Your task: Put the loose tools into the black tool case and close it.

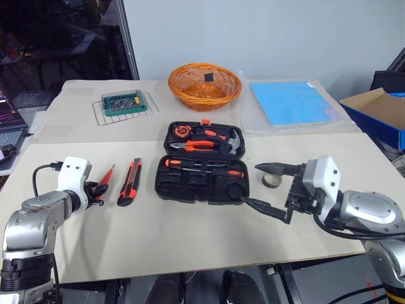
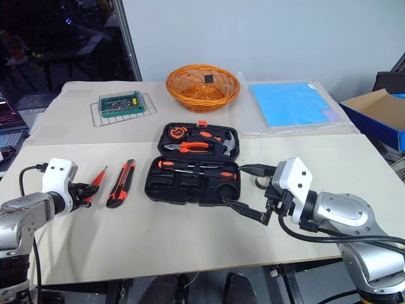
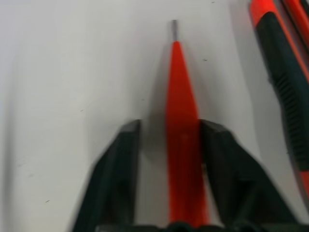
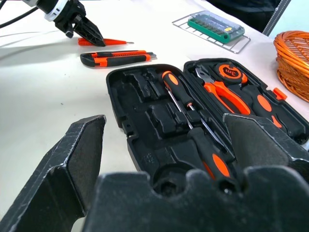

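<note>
My left gripper will put the small orange screwdriver down beside the long screwdrivers in the case's near half point(image 1: 187, 173).
The black tool case point(image 1: 161, 183) lies open mid-table. Two long black-and-orange screwdrivers point(image 1: 202, 166) rest in its near half; pliers, a hammer and a tape measure fill the far half. Left of it lie the orange-and-black utility knife point(image 1: 130, 182) and the small orange screwdriver point(image 1: 106, 177). My left gripper point(image 3: 169, 123) straddles that screwdriver's handle on the table, one finger touching it and a slim gap at the other. The greyish tape ring point(image 1: 272, 180) sits right of the case. My right gripper point(image 1: 251, 183) hangs wide open and empty by the case's right end.
An orange wicker basket point(image 1: 204, 85) stands behind the case. The green box of bits point(image 1: 126, 102) sits on a wire rack at the back left. A blue sheet point(image 1: 294, 102) lies back right, with a cardboard box point(image 1: 373, 107) beyond the table's right edge.
</note>
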### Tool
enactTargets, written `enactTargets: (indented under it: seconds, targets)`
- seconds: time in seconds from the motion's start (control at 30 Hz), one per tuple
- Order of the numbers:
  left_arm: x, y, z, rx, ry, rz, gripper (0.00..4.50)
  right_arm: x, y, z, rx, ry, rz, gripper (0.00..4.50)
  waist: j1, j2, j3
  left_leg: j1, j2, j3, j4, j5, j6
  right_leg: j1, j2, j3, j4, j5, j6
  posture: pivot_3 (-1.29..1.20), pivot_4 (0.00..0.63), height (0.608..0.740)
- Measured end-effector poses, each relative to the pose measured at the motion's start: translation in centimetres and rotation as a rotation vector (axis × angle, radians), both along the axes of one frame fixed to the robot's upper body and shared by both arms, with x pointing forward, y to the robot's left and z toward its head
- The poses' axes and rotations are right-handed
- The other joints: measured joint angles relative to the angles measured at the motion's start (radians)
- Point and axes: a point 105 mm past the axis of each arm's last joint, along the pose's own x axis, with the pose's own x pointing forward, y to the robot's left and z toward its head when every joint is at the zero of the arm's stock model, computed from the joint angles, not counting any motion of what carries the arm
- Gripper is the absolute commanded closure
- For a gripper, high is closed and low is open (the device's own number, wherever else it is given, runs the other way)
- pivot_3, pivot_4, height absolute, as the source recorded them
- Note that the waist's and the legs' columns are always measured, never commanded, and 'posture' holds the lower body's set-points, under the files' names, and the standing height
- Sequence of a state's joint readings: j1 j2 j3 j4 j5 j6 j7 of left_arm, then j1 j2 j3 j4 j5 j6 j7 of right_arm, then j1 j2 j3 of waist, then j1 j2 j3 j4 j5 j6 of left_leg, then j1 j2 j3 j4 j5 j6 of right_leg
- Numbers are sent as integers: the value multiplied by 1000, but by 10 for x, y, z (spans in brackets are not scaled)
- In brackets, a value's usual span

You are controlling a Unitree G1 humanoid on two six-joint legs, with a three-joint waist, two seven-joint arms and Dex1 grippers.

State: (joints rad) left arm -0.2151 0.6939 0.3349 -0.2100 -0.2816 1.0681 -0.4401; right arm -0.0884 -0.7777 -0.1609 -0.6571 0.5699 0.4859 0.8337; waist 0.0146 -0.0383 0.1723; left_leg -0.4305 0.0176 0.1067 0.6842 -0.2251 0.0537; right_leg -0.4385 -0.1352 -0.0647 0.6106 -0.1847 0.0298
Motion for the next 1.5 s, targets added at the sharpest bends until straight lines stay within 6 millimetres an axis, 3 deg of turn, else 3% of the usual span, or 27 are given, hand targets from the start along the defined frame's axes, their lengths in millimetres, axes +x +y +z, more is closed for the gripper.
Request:
enactTargets:
  seconds: [0.13,0.23,0.3,0.4,0.5,0.63,0.67,0.93,1.5]
  targets:
    - [3,-14,8,-127,-83,-59,4040,0,0,-1,-1,3,6,0,1,0,0,-1,0,0,0,0,0,0,0,0,0,2,-3,0,150,740]
    - [12,-37,37,-207,-205,-210,4040,0,-1,-1,0,5,6,0,10,-1,0,-2,-1,0,0,0,0,-1,-1,-1,-1,3,-5,0,150,740]
    - [17,-58,68,-235,-307,-374,4040,-1,-2,-2,1,8,1,0,15,-1,0,-2,-1,1,0,0,0,1,-1,-1,-2,3,-5,0,150,740]
    - [15,-98,86,-160,-293,-690,4040,-3,-8,-6,0,20,-26,0,18,0,0,-2,-2,3,0,0,1,0,-1,0,-1,3,-5,0,150,740]
    - [25,-140,79,-28,-245,-993,4040,-7,-16,-3,-8,6,-73,0,30,0,0,-2,-2,4,0,0,1,1,0,0,-2,3,-4,0,150,740]
    - [43,-174,67,99,-214,-1217,4040,-14,-20,3,-10,-14,-114,0,33,0,0,-3,-1,4,0,1,3,1,2,0,-3,1,-1,0,150,740]
    - [49,-185,64,142,-206,-1276,4040,-16,-21,4,-16,-14,-126,0,33,0,0,-4,-1,4,1,5,11,1,2,0,-3,1,-1,0,150,740]
    - [67,-185,27,347,-58,-1440,4040,-26,-25,7,-50,-31,-185,0,15,0,0,-8,0,2,3,4,14,-3,4,0,-2,5,1,0,150,740]
    - [72,-177,27,489,8,-1490,4040,-28,-25,5,-56,-20,-195,0,8,0,0,-11,1,1,12,2,18,-1,4,0,-1,3,10,0,150,740]
